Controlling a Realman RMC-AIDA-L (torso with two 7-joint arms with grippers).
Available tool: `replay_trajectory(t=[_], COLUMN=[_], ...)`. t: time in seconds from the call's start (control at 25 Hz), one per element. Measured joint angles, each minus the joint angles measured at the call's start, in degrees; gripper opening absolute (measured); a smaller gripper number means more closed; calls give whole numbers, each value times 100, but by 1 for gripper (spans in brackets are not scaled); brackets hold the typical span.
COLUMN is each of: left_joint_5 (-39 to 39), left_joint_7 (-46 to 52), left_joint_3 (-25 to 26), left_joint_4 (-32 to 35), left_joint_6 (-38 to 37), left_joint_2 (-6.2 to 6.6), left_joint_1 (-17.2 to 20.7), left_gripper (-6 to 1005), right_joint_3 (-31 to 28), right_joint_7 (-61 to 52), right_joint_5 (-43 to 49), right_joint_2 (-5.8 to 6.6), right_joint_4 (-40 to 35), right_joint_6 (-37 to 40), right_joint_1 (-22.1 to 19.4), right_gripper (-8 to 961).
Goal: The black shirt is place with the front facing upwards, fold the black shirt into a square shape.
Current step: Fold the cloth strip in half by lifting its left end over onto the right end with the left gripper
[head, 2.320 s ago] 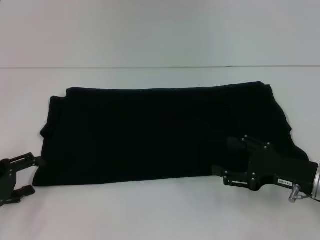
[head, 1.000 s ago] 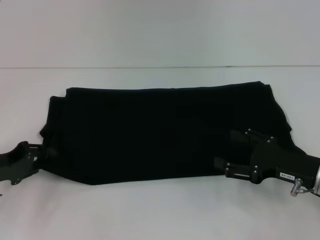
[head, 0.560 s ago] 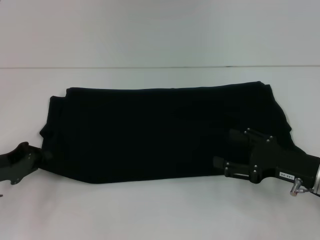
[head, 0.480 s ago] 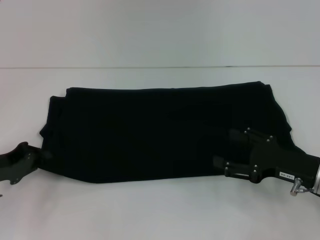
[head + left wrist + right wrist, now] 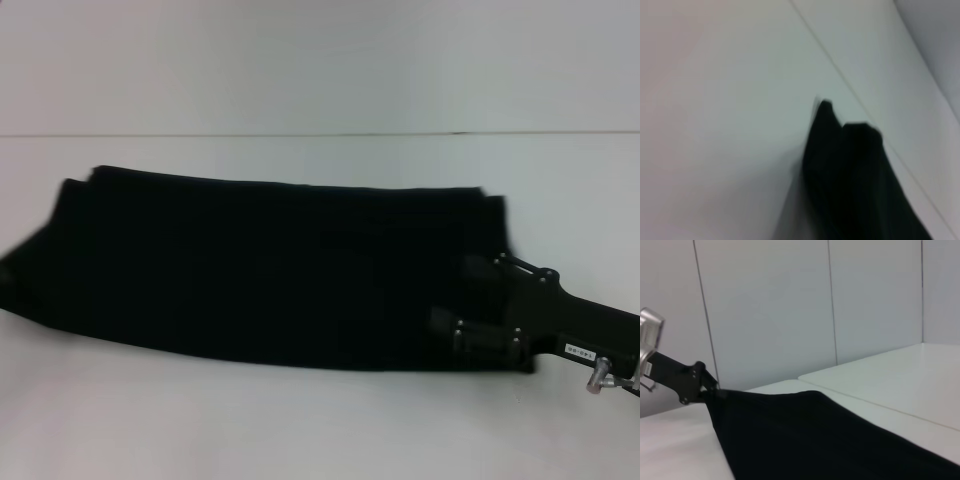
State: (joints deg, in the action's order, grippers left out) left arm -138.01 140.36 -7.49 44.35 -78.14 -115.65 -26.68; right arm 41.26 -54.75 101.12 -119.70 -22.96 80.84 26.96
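Next, I let go of my left gripper's end of the black shirt on the opposite end [image 5: 478, 342] next to my right gripper.
The black shirt [image 5: 270, 270] is folded into a long band, stretched across the white table [image 5: 300, 430]. No lettering shows on the shirt. My right gripper [image 5: 465, 295] is at the band's right end, wide open. In the right wrist view the shirt [image 5: 830, 435] runs taut from that arm to my left gripper [image 5: 707, 390], which is shut on the far corner. In the head view the left gripper lies beyond the blurred left end of the band. The left wrist view shows a raised corner of the shirt [image 5: 850, 180] above the table.
The white table [image 5: 890, 380] extends around the shirt on every side, with a pale panelled wall [image 5: 770, 310] behind it. A seam line [image 5: 320, 134] crosses the table beyond the shirt.
The left gripper shut on the shirt's left edge and pulled it left and up. The whole band shifted left and drew taut; its right sleeve end slid in towards the right gripper.
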Motion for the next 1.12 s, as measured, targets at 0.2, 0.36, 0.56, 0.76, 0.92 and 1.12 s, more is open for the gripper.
replay_trajectory(t=[0.2,0.36,0.56,0.76,0.92,1.12], left_joint_5=[-10,-19,294,1252,1921,2148], left_joint_7=[-9,-9,-24,-258,-471,-813], left_joint_3=[315,367,327,14,-720,-1492], left_joint_4=[323,352,112,-401,-917,-1240], left_joint_6=[29,56,-130,-533,-571,-401], left_joint_2=[166,199,207,178,19,-656], left_joint_1=[41,21,-125,-457,-1045,-1947], left_gripper=[14,14,14,15,15,15], right_joint_3=[-128,-242,-494,-667,-793,-1147], right_joint_7=[0,-2,-9,-32,-118,-134], right_joint_5=[-45,-49,-50,-49,-48,-39], right_joint_2=[0,0,1,8,39,100], right_joint_4=[6,6,17,20,-48,-62], right_joint_6=[80,119,119,145,243,544], right_joint_1=[-97,-191,-410,-677,-921,-1238], right_gripper=[923,924,924,923,923,923])
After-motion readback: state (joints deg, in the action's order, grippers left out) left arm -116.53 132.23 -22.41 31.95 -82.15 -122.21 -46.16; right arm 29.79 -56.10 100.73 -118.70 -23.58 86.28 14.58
